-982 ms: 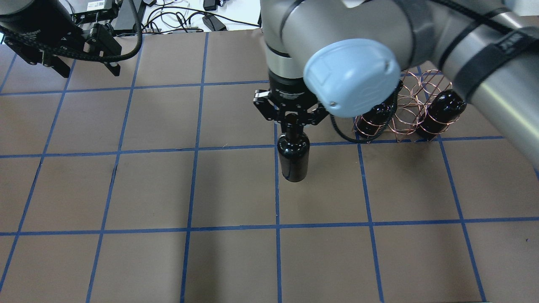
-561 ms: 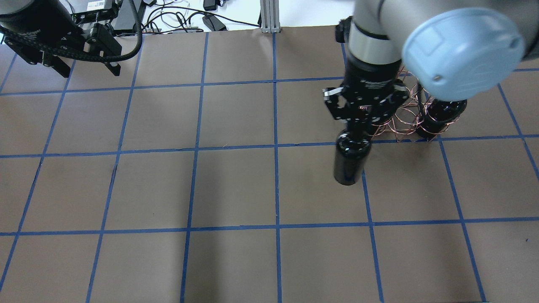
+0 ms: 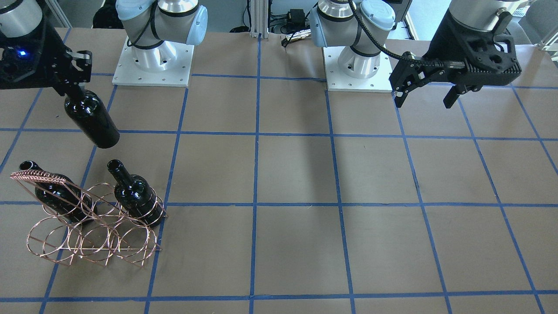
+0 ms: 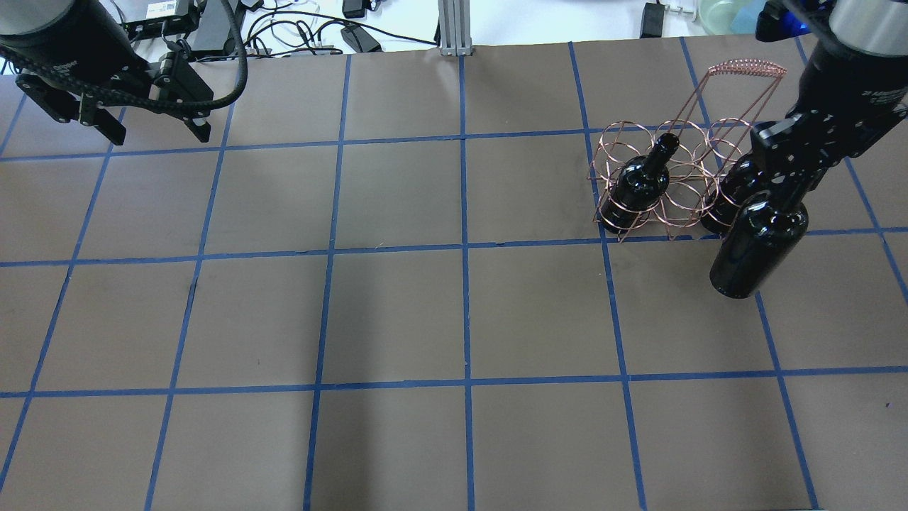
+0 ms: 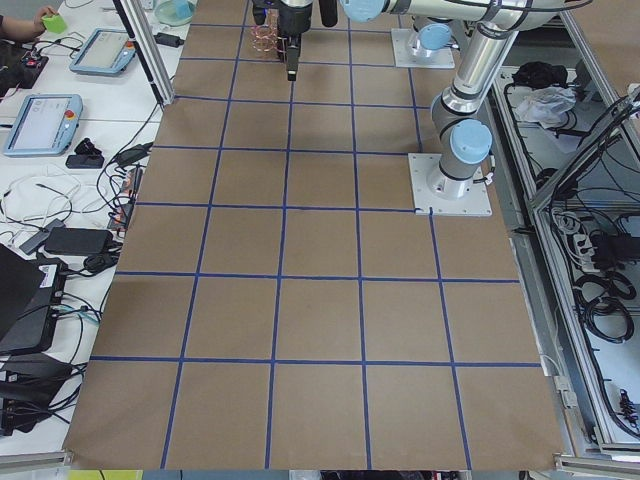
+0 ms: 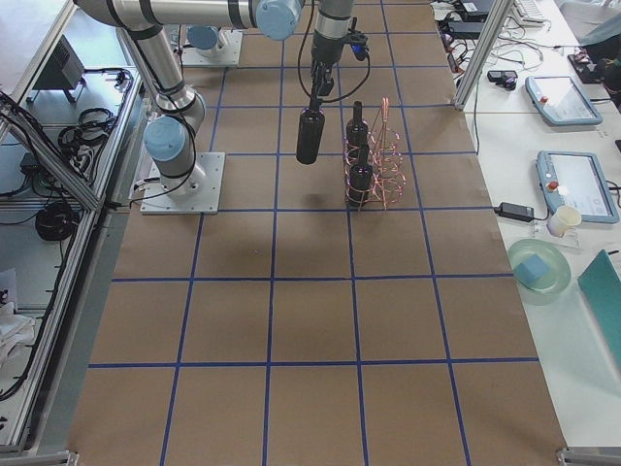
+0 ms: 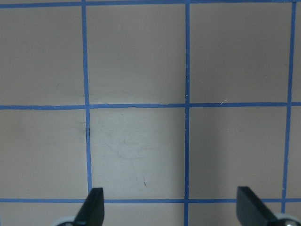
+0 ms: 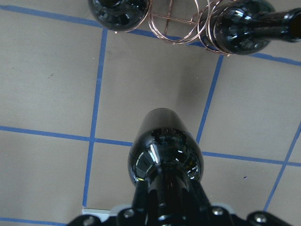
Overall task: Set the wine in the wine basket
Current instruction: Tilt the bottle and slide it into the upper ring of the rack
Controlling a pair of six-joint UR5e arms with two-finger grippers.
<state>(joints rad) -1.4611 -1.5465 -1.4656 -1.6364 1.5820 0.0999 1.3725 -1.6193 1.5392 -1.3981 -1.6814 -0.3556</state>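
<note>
Next, my right gripper sets the wine bottle, now hanging beside the wire basket, down in the empty basket ring (image 3: 95, 199) (image 8: 176, 21) that lies between the two other black bottles.
My right gripper (image 4: 789, 183) is shut on the neck of a glossy black wine bottle (image 4: 759, 245), which hangs base-down above the table. It also shows in the front view (image 3: 92, 117) and the right wrist view (image 8: 164, 150). It hangs just on the robot's side of the copper wire wine basket (image 4: 681, 177), near the basket's right end. The basket (image 3: 87, 231) holds two other black bottles (image 3: 135, 196) (image 3: 56, 194), necks pointing up and away. My left gripper (image 4: 157, 133) is open and empty, far off at the table's back left.
The brown table has a blue tape grid (image 4: 464, 248). Cables and devices (image 4: 305, 28) lie beyond its far edge. The two arm bases (image 3: 152, 65) (image 3: 357, 65) stand at the robot's side. The basket's braided handle (image 4: 748, 67) rises above the rings.
My right arm has carried the bottle to the right, from the table's middle to the front of the basket's right end. The left gripper has barely moved.
</note>
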